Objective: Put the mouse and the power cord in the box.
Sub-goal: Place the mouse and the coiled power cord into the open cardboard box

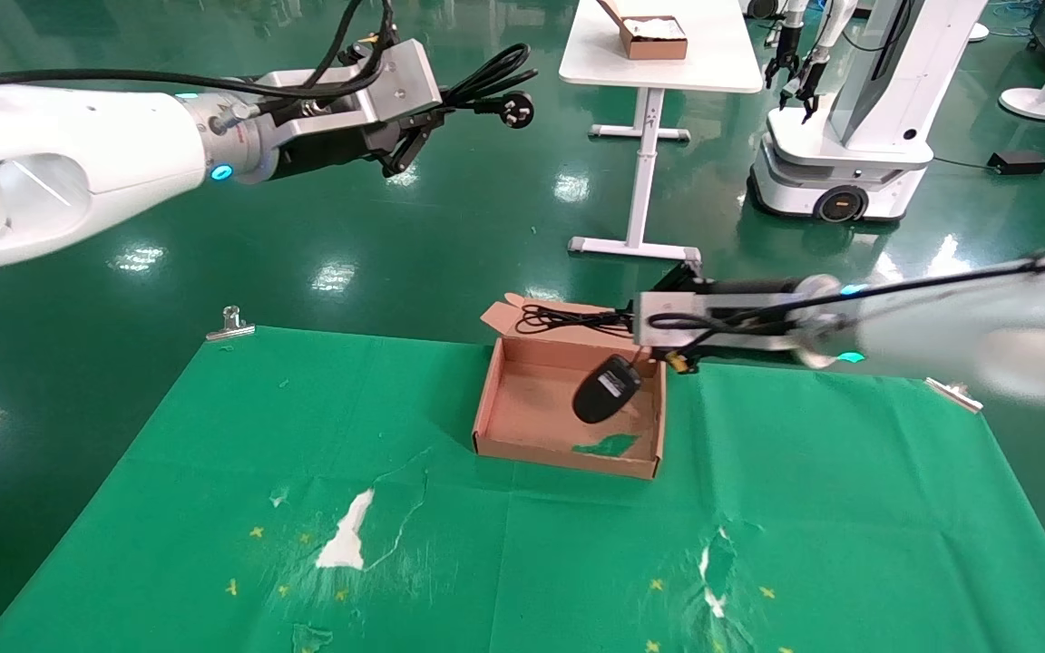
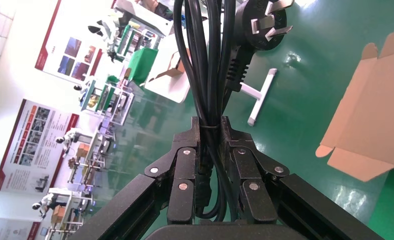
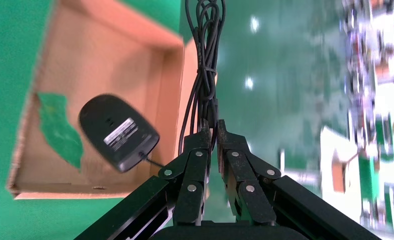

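Note:
Next, I release the mouse from my right gripper in the box, where the tip of the green patch meets the box's side (image 1: 628, 425) (image 3: 89, 162).
High at the upper left, my left gripper (image 1: 430, 112) (image 2: 210, 124) is shut on the power cord (image 1: 484, 83) (image 2: 205, 60), a thick black bundle whose pronged plug (image 1: 515, 111) (image 2: 265, 24) sticks out past the fingers. My right gripper (image 1: 633, 322) (image 3: 211, 125) reaches in from the right over the far right corner of the box (image 1: 568, 459) (image 3: 110, 60), shut on the mouse's thin bundled cable (image 1: 559, 317) (image 3: 205, 55). The mouse (image 1: 609, 388) (image 3: 117, 132) dangles underside up inside the open box, above its green patch (image 1: 609, 444) (image 3: 60, 131). I cannot tell if it touches the floor.
The box sits on a green cloth (image 1: 522, 562) with torn white spots (image 1: 346, 542), clipped at its far corners (image 1: 230, 322). Beyond stand a white table (image 1: 659, 63) bearing a small brown box (image 1: 654, 36) and another robot (image 1: 849, 136).

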